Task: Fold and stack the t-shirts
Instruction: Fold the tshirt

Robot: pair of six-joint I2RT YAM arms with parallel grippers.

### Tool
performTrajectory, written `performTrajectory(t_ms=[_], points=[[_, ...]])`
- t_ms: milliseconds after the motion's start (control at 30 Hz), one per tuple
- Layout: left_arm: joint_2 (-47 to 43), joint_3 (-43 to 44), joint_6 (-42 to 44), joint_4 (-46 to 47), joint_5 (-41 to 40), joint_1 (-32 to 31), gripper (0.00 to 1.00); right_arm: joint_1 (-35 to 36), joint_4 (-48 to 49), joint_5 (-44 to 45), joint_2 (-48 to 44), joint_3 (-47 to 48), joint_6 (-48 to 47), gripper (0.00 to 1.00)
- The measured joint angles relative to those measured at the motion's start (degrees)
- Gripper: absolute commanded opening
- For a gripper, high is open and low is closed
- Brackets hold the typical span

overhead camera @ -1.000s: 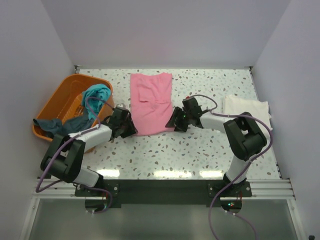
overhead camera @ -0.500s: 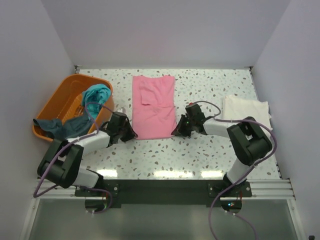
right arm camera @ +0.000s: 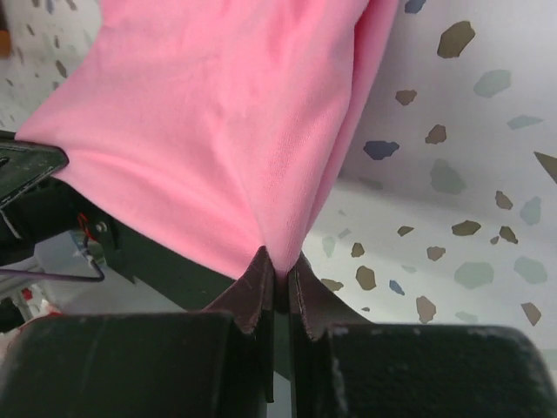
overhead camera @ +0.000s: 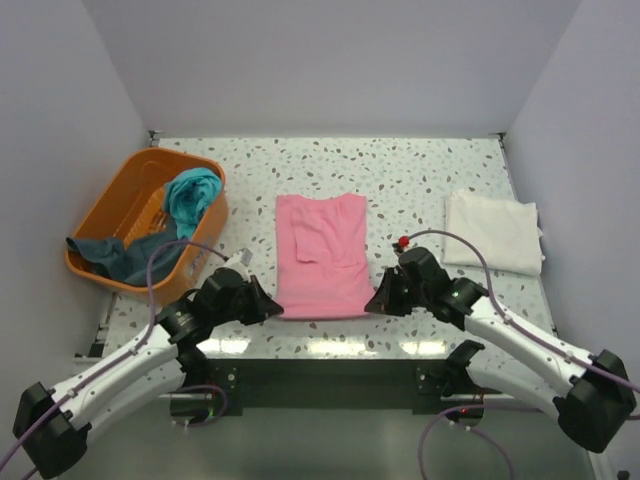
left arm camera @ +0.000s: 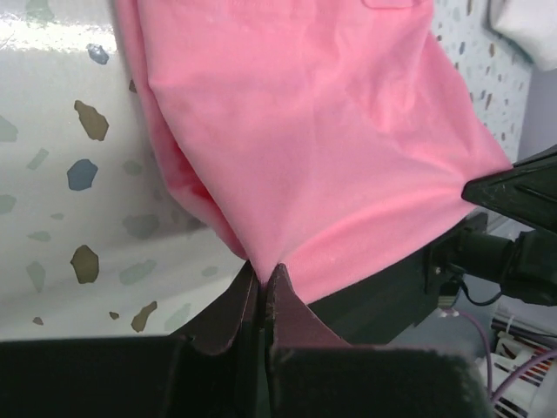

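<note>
I need to open my right gripper to let go of the near hem on the pink t-shirt's far corner (overhead camera: 361, 196), the one toward the cream-white t-shirt.
The pink t-shirt (overhead camera: 322, 255) lies folded lengthwise in the middle of the table, its near hem at the table's front edge. My left gripper (overhead camera: 272, 308) is shut on the near left corner of that hem, the cloth (left arm camera: 305, 131) pinched between the fingertips. At the near right corner my right gripper (overhead camera: 374, 305) is shut on the same shirt (right arm camera: 218, 131). A cream-white t-shirt (overhead camera: 492, 231) lies folded at the right. A teal t-shirt (overhead camera: 192, 194) and a dark slate-blue one (overhead camera: 112, 254) hang in and over the orange basket.
The orange plastic basket (overhead camera: 128, 195) stands at the left of the speckled table (overhead camera: 420, 180). White walls close the back and both sides. The black rail with the arm bases (overhead camera: 330, 375) runs just below the table's front edge.
Both grippers have shut on the pink shirt's near corners and pulled it toward the front edge. Both arms have swung back, their wrists now raised at the near edge.
</note>
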Motion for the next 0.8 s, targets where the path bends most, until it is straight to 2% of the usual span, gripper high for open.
performTrajectory(t_ms=[100, 233, 500, 667, 800], points=[[-4.24, 0.68, -1.38, -1.75, -0.44, -0.04, 0.00, 0.00, -2.38, 1.18, -5.27, 0.28, 0.66, 0.00], [0.09, 6.14, -1.31, -4.57, -2.23, -0.33, 0.00, 0.07, -5.79, 4.04, -5.05, 3.74, 0.52, 0.00], [13.64, 22.18, 2.43, -6.21, -11.06, -0.17, 0.00, -1.22, -7.72, 12.37, 1.20, 16.63, -2.82, 0.00], [17.73, 28.00, 5.18, -6.08, -14.32, 1.16, 0.00, -5.86, -6.23, 12.41, 6.36, 20.31, -4.92, 0.00], [22.51, 32.44, 8.24, -4.79, -14.05, 5.73, 0.00, -7.82, -4.28, 11.30, 12.63, 25.33, -6.51, 0.00]])
